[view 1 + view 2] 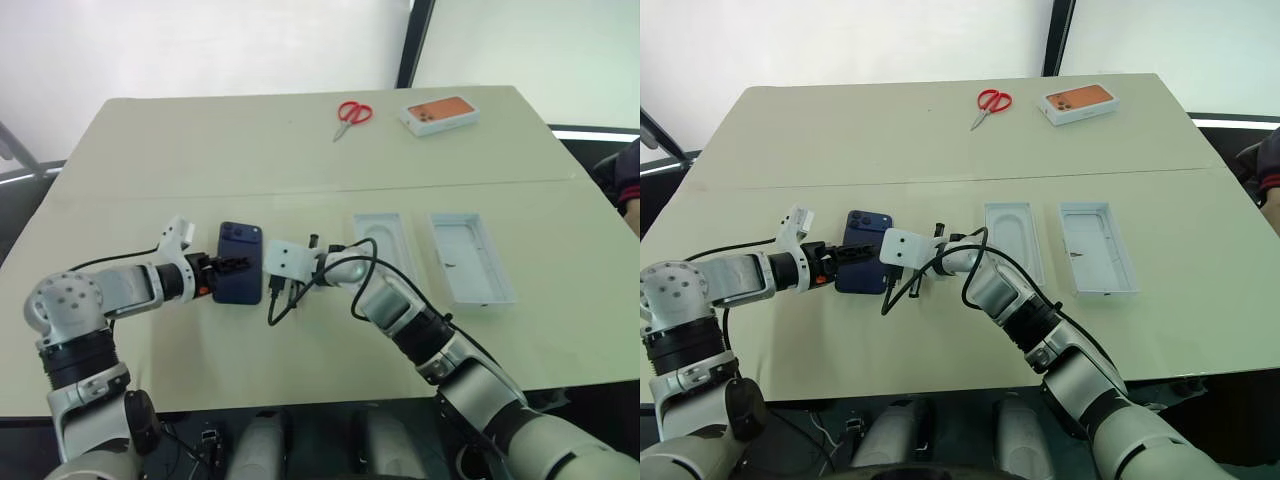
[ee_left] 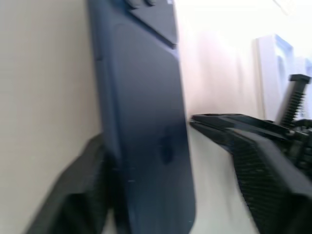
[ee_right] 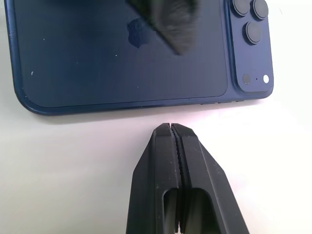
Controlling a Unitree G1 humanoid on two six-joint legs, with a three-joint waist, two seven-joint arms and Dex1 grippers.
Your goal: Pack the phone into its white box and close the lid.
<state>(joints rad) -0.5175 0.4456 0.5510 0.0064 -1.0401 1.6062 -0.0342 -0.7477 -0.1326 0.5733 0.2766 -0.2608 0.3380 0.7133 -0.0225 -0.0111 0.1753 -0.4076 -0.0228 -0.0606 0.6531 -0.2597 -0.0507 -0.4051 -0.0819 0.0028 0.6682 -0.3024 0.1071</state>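
Note:
Next, my right gripper leaves the phone and pulls the white box closer by its near end [image 1: 1033,280], as the box sits far from the phone at my left gripper.
The dark navy phone [image 1: 240,262] lies back up on the table, left of centre, its camera lenses at the far end. My left gripper [image 1: 230,267] reaches in from the left with its fingers open around the phone. One finger [image 2: 73,195] is against the phone's edge, and the other finger [image 2: 253,156] stands a gap away over its back. My right gripper [image 3: 171,129] is shut and empty, its tip just off the phone's right long edge. To the right sit the white box [image 1: 380,240] and the slightly larger lid [image 1: 470,257], inner face up.
Red-handled scissors [image 1: 352,113] and an orange-topped white box [image 1: 438,114] rest at the far side of the table. A black cable [image 1: 300,285] loops below my right wrist. A person's sleeve [image 1: 625,170] shows at the right edge.

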